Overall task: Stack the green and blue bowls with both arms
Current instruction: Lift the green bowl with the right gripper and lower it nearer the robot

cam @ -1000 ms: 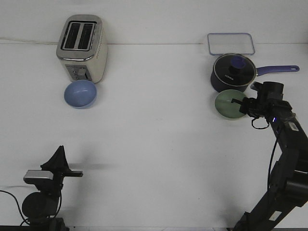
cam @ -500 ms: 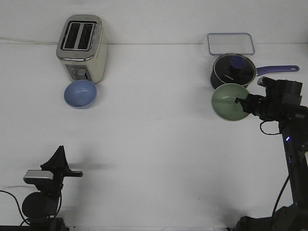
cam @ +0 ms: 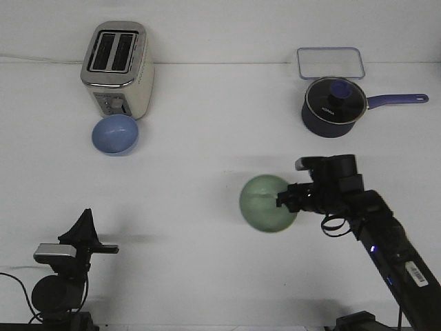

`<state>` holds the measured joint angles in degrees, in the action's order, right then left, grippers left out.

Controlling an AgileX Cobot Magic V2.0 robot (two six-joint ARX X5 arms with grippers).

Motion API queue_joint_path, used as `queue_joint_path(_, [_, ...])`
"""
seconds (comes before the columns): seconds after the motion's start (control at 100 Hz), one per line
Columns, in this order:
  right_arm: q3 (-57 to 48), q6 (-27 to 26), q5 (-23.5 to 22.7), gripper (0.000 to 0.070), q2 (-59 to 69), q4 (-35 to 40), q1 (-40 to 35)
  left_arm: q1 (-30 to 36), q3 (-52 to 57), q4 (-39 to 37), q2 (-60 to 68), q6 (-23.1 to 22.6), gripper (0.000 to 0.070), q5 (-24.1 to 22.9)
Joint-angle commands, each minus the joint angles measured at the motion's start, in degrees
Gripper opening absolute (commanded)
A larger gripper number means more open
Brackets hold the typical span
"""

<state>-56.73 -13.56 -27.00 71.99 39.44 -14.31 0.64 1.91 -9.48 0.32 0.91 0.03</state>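
Note:
Next, I let go of the pale green bowl with my right gripper on the bare front middle of the table (cam: 238, 247), facing my left gripper. That bowl is lifted above the table's middle now.
The pale green bowl (cam: 265, 203) is held by its right rim in my right gripper (cam: 284, 200), lifted above the middle of the table. The gripper is shut on the bowl's edge. The light blue bowl (cam: 115, 134) sits on the table at the back left, just in front of the toaster. My left gripper (cam: 83, 227) rests low at the front left, far from both bowls; its fingers are shut on nothing.
A cream toaster (cam: 116, 67) stands at the back left. A dark navy pot with a glass lid (cam: 333, 105) and a long handle stands at the back right. A clear rectangular container lid (cam: 330, 62) lies behind it.
My right gripper has lifted the green bowl from in front of the pot and carried it left and toward the front, to the table's middle. The left arm has not moved.

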Motion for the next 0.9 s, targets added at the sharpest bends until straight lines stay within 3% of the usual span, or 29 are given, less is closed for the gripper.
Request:
queue_joint_path(0.0, [2.19, -3.91, -0.24, 0.0000, 0.44, -2.89, -3.82, 0.07, -1.11, -0.74, -0.04, -0.17, 0.0013, 0.04])
queue_joint_path(0.25, [11.93, -11.74, 2.12, 0.0000, 0.55, -13.70, -14.43, 0.07, -1.11, -0.74, -0.04, -0.17, 0.0013, 0.04])
queue_joint_path(0.38, [14.08, -11.82, 5.01, 0.0000, 1.29, -14.19, -16.59, 0.07, -1.11, -0.74, -0.04, -0.17, 0.0013, 0.04])
queue_joint_path(0.75, [14.69, -10.10, 4.52, 0.0003, 7.54, -14.53, -16.87, 0.07, -1.11, -0.74, -0.04, -0.17, 0.0013, 0.04])
queue_joint_path(0.79, [14.69, -9.94, 4.52, 0.0059, 7.76, -14.62, -16.87, 0.07, -1.11, -0.74, -0.04, -0.17, 0.0013, 0.04])
queue_joint_path(0.89, [14.69, -9.99, 4.52, 0.0326, 7.63, -14.88, -16.87, 0.07, -1.11, -0.74, -0.04, -0.17, 0.0013, 0.04])
